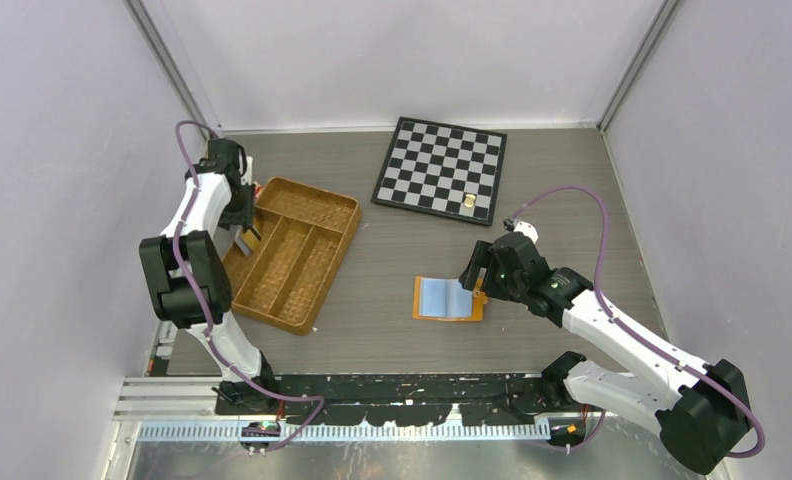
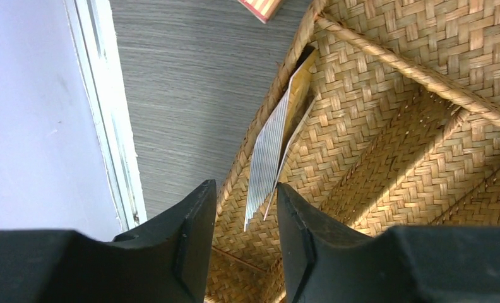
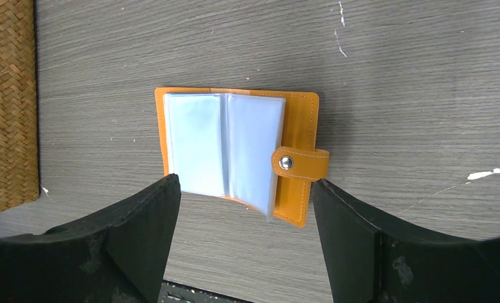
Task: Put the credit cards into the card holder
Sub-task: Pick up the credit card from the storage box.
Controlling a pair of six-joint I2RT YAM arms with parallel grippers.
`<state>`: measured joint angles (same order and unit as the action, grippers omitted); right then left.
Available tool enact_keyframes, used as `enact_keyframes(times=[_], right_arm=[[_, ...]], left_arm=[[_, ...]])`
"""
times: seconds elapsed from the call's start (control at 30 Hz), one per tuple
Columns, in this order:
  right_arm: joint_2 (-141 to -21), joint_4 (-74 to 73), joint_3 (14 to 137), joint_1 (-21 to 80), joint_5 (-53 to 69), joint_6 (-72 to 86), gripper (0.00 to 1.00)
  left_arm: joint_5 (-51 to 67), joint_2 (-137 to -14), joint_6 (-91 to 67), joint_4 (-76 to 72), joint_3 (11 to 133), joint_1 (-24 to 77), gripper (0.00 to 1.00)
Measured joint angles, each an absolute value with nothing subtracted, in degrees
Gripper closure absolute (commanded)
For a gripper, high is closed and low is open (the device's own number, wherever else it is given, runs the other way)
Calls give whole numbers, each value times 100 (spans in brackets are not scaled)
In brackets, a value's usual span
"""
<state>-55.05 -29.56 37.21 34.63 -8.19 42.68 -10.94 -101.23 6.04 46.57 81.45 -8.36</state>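
Observation:
The fingers of my left gripper span the whole fan of credit cards, so it should back away and pinch only the outermost card by its protruding lower corner (image 2: 246, 226).
The orange card holder (image 1: 449, 298) lies open on the table, its clear sleeves looking pale blue, with its snap tab (image 3: 301, 163) to the right. I cannot tell whether a card is in the sleeves. My right gripper (image 3: 246, 202) is open wide and empty, just at the holder's near edge (image 1: 475, 272). A stack of thin credit cards (image 2: 266, 158) stands on edge against the woven tray's left wall, with another card (image 2: 298, 88) beside it. My left gripper (image 2: 246, 214) is open, its jaws either side of all the credit cards' lower corners, and it sits at the tray's left wall (image 1: 242, 232).
The brown woven divided tray (image 1: 302, 260) sits left of centre and also shows in the right wrist view (image 3: 7, 95). A small red-and-tan packet (image 2: 260, 6) lies on the table beside it. A chessboard (image 1: 440, 168) with a small gold piece (image 1: 469, 203) lies at the back. The left wall is close to the left arm.

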Motion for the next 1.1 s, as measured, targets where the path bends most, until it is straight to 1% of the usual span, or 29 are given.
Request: enact_keyframes(times=[0.03,0.07,0.23,0.47,0.5,0.53,0.63,0.67,0.73,0.83,1.03,1.1], right_arm=[[-5505,-2958,3721,3463,-821,4268,19],[-5505,-2956,3721,3463,-821,4270,19],[-5502,-2958,3721,3463,-819,4283,19],[-5500,-2958,3721,3463,-819,4285,19],[-5500,-2956,3721,3463,-819,4285,19],[-5500,-2956,3721,3463,-819,4285,19],[-5500,-2956,3721,3463,-816,4285,19],[-5500,-2956,3721,3463,-812,4285,19],[-5500,-2950,3721,3463,-786,4283,19],[-5500,-2928,3721,3463,-753,4283,19],[-5502,-2834,3680,3463,-714,4285,19],[-5513,-2810,3662,3463,-696,4285,19]], left_arm=[[-1131,-10123,602,4657,8145,-836,51],[-1151,-10123,600,4657,8145,-836,50],[-1066,-10106,495,4648,8130,-819,45],[-880,-9623,301,4593,7771,-757,46],[-878,-9548,272,4589,7734,-755,47],[-878,-9496,233,4587,7706,-753,54],[-963,-9205,54,4442,7391,-753,57],[-989,-9144,34,4425,7301,-757,60],[-1033,-9045,-16,4445,7144,-770,62],[-1046,-9037,-97,4434,7087,-832,64],[-978,-9080,-139,4407,7083,-987,71],[-893,-9146,-141,4397,7089,-1052,75]])
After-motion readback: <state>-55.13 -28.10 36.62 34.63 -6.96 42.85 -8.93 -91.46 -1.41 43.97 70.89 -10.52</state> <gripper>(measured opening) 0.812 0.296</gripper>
